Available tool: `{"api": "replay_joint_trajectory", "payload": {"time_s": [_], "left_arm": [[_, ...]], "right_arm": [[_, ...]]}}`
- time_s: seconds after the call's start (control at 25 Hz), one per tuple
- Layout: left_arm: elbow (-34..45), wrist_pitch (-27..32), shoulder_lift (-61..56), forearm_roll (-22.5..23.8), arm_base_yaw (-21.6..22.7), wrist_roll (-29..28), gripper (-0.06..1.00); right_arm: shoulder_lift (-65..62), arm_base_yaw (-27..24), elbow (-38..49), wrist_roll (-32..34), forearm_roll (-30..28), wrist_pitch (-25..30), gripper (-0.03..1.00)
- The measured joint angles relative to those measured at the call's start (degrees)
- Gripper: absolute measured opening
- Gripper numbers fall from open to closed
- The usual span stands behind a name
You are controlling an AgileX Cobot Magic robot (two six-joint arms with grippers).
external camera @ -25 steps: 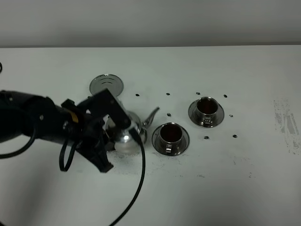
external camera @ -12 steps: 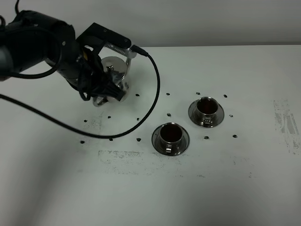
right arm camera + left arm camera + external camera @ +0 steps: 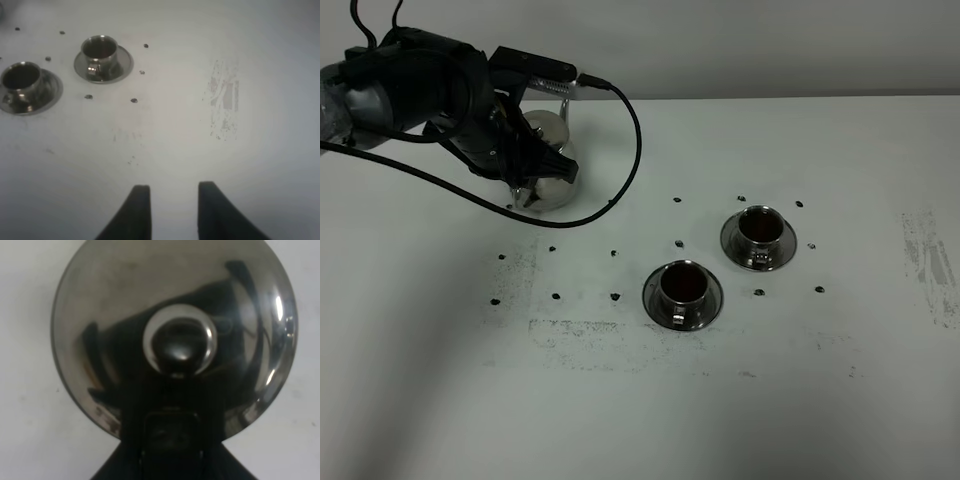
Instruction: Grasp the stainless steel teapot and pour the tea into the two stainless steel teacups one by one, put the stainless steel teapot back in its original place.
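Note:
The stainless steel teapot will go down on the white table [image 3: 547, 194] next to the small black dot under my left gripper.
The stainless steel teapot [image 3: 548, 183] is held upright just above the table at the back left, mostly hidden under my left arm. In the left wrist view its domed lid and knob [image 3: 181, 340] fill the frame. My left gripper [image 3: 532, 160] is shut on the teapot's handle side, with its dark body [image 3: 172, 440] right against the pot. Two steel teacups on saucers, a near one [image 3: 682, 290] and a far one [image 3: 758, 235], hold reddish-brown tea. They also show in the right wrist view, the near cup [image 3: 22, 85] and the far cup [image 3: 101, 56]. My right gripper [image 3: 172, 210] is open and empty, well off from the cups.
Small black dots [image 3: 614, 253] are scattered on the white table around the cups and the teapot's spot. Scuffed grey patches lie at the front middle [image 3: 575, 330] and the right edge [image 3: 925, 255]. A black cable [image 3: 632, 150] loops from the left arm.
My left arm has carried the teapot from beside the near cup back to the table's back left. In the last half second it shifted slightly left and lower.

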Motion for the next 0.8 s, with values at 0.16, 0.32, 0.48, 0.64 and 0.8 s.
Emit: {"api": "replay_joint_trajectory", "payload": {"time_s": [0.16, 0.32, 0.48, 0.64, 0.8], "left_arm": [[0.0, -1.2, 0.8, -0.1, 1.2, -0.1, 0.2], [-0.5, -2.4, 2.0, -0.2, 1.5, 0.0, 0.2], [-3.1, -2.4, 4.0, -0.2, 1.7, 0.0, 0.2], [-4.6, -2.0, 5.5, -0.7, 1.7, 0.0, 0.2], [-4.6, -1.1, 6.4, -0.9, 1.7, 0.0, 0.2]], "right_arm": [[0.0, 0.0, 0.0, 0.0, 0.0, 0.0, 0.23], [0.0, 0.0, 0.0, 0.0, 0.0, 0.0, 0.23], [0.0, 0.0, 0.0, 0.0, 0.0, 0.0, 0.23], [0.0, 0.0, 0.0, 0.0, 0.0, 0.0, 0.23], [0.0, 0.0, 0.0, 0.0, 0.0, 0.0, 0.23]]}}
